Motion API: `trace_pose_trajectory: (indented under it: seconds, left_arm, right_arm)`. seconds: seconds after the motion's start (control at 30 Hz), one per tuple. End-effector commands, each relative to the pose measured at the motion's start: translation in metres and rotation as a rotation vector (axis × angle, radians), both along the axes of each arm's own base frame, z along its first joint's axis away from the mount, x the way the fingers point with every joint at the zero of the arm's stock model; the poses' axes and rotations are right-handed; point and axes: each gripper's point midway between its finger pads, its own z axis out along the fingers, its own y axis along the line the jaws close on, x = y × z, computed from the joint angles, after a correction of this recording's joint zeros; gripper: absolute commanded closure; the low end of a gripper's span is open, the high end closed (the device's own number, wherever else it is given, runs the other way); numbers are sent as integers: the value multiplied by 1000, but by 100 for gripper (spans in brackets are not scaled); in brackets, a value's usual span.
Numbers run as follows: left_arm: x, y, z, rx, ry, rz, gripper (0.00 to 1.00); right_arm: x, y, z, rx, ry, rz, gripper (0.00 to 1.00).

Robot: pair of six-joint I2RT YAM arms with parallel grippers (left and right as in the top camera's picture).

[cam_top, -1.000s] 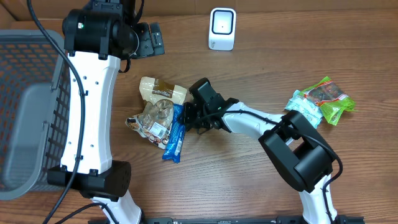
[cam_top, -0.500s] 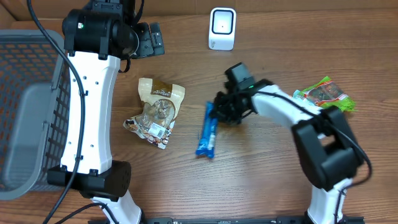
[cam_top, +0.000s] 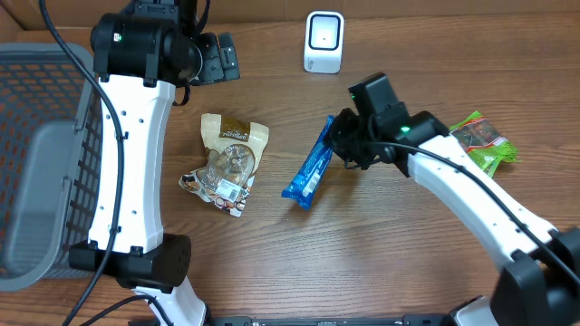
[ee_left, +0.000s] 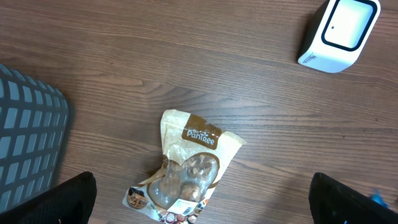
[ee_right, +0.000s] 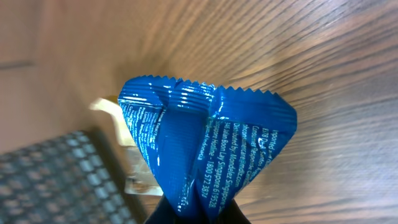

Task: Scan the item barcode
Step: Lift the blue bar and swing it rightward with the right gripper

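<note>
I will use my right gripper to set the blue snack packet down on the bare table (cam_top: 346,160) in front of the white scanner.
My right gripper (cam_top: 344,145) is shut on one end of a blue snack packet (cam_top: 310,166), which hangs slanting down to the left over the middle of the table. In the right wrist view the packet (ee_right: 200,140) fans out from the closed jaws (ee_right: 198,213), white print facing the camera. No barcode shows on it. The white scanner (cam_top: 323,42) stands at the far edge, beyond the packet, and also appears in the left wrist view (ee_left: 339,31). My left gripper (ee_left: 208,200) is open and empty, high above a clear pouch of nuts (ee_left: 189,169).
The nut pouch (cam_top: 228,163) lies left of the blue packet. A green snack packet (cam_top: 478,140) lies at the right. A grey wire basket (cam_top: 36,154) fills the left side, beside the left arm's white column (cam_top: 136,154).
The right gripper has carried the blue packet from beside the nut pouch to the right and towards the scanner. The left arm has not moved.
</note>
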Motion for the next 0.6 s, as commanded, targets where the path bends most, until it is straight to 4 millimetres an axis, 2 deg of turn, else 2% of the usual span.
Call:
trace_pose_trajectory:
  seconds: [0.0, 0.13, 0.3, 0.4, 0.57]
  left_arm:
    - [0, -1, -2, -8, 5, 13, 0]
    - [0, -1, -2, -8, 5, 13, 1]
    - [0, -1, -2, -8, 5, 13, 0]
    - [0, -1, -2, -8, 5, 13, 0]
    - [0, -1, -2, -8, 5, 13, 0]
  right_arm:
    - [6, -5, 48, 114, -27, -133, 96]
    - [11, -13, 69, 174, -52, -199, 96]
    - [31, -29, 94, 246, -123, -279, 96]
    - [42, -41, 100, 266, -144, -323, 96]
    - [50, -53, 100, 278, -139, -386, 96]
